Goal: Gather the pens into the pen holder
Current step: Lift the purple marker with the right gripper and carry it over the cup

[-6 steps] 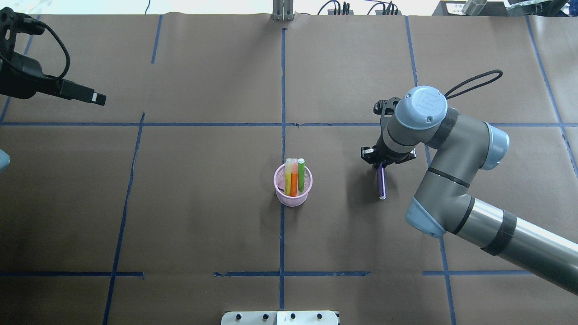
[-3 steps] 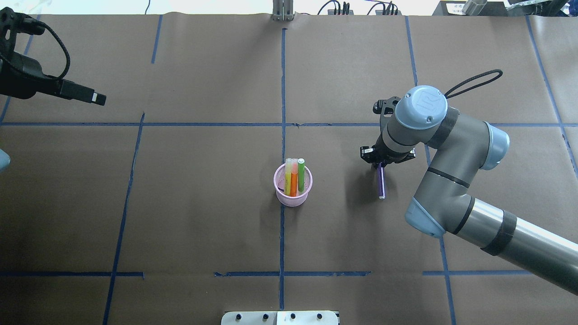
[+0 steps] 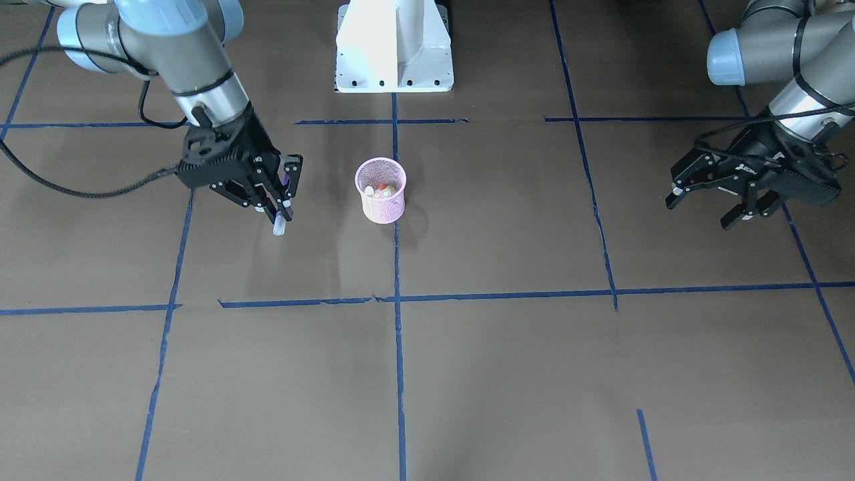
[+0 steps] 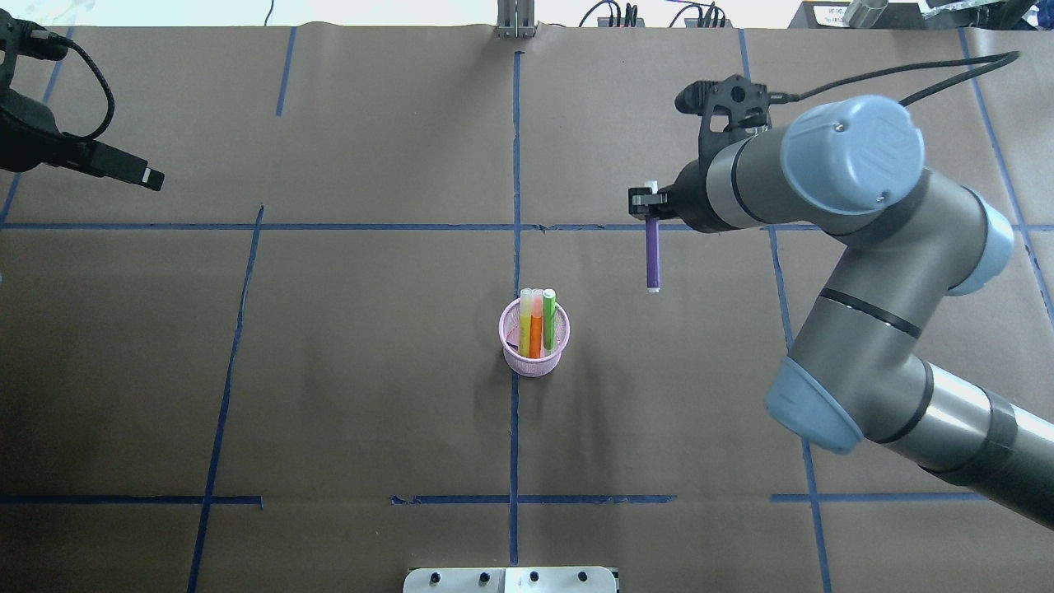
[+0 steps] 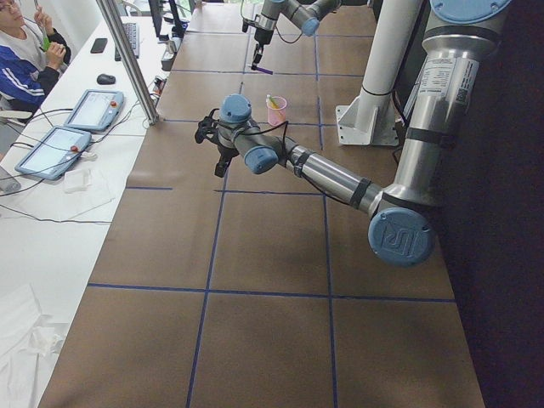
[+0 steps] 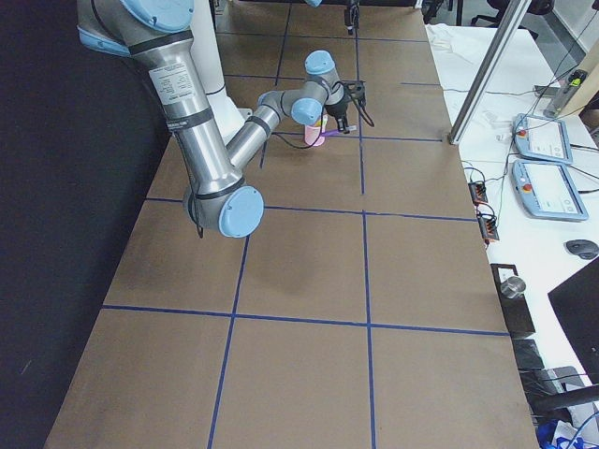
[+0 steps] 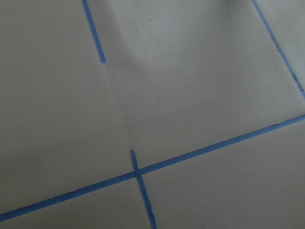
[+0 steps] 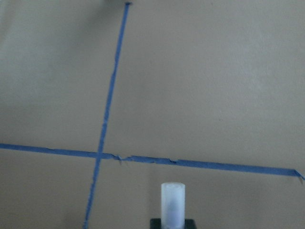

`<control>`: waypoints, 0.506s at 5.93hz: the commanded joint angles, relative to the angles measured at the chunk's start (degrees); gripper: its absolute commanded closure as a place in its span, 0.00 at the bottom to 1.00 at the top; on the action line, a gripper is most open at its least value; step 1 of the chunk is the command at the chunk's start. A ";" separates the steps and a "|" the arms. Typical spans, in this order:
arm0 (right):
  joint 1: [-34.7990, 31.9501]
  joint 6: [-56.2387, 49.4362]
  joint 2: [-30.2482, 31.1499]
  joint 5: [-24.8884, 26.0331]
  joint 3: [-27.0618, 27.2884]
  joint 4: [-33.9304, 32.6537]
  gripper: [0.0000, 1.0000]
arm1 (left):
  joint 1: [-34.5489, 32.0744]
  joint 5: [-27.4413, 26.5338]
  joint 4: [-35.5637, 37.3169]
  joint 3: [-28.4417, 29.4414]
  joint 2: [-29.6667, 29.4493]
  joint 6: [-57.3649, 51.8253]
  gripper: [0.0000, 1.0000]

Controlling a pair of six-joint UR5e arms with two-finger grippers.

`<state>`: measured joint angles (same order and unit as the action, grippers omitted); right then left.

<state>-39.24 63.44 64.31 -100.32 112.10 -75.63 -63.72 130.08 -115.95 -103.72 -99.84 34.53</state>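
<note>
My right gripper is to let go of the purple pen, now held in the air, inside the pink mesh pen holder (image 3: 396, 188), beside the pens standing there.
My right gripper (image 3: 277, 200) is shut on the purple pen (image 4: 652, 255) and holds it in the air, to the right of and beyond the pen holder in the overhead view. The pen's pale cap end (image 8: 172, 205) points away from the gripper. The pink mesh pen holder (image 4: 534, 346) stands upright at the table's middle, also in the front view (image 3: 381, 194). In it stand a yellowish pen (image 4: 525, 317), an orange pen (image 4: 536, 333) and a green pen (image 4: 548, 317). My left gripper (image 3: 701, 208) is open and empty, far to the left.
Brown paper with blue tape lines (image 4: 515, 165) covers the table. The robot's white base (image 3: 394, 47) is at the near edge. In the left side view, a metal post (image 5: 127, 59) and a desk with tablets (image 5: 93, 106) stand along the table's left side.
My right gripper has lifted the purple pen off the table and carried it away from the robot and a little toward the holder. My left gripper shifted slightly further left.
</note>
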 commanded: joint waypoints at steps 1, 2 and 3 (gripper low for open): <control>2.39 -0.59 -1.28 8.60 5.92 3.88 1.00 | -0.17 -0.18 0.73 0.71 0.00 -0.86 0.00; 8.24 -1.38 -0.25 16.92 3.94 16.18 1.00 | -0.17 -0.27 0.73 1.24 0.00 -0.86 0.00; 12.47 -3.47 -0.06 23.44 2.27 20.05 1.00 | -0.17 -0.44 0.73 1.76 0.00 -1.30 0.00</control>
<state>-30.95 61.53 63.97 -83.35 115.69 -61.00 -63.89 129.78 -115.24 -102.45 -99.84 33.53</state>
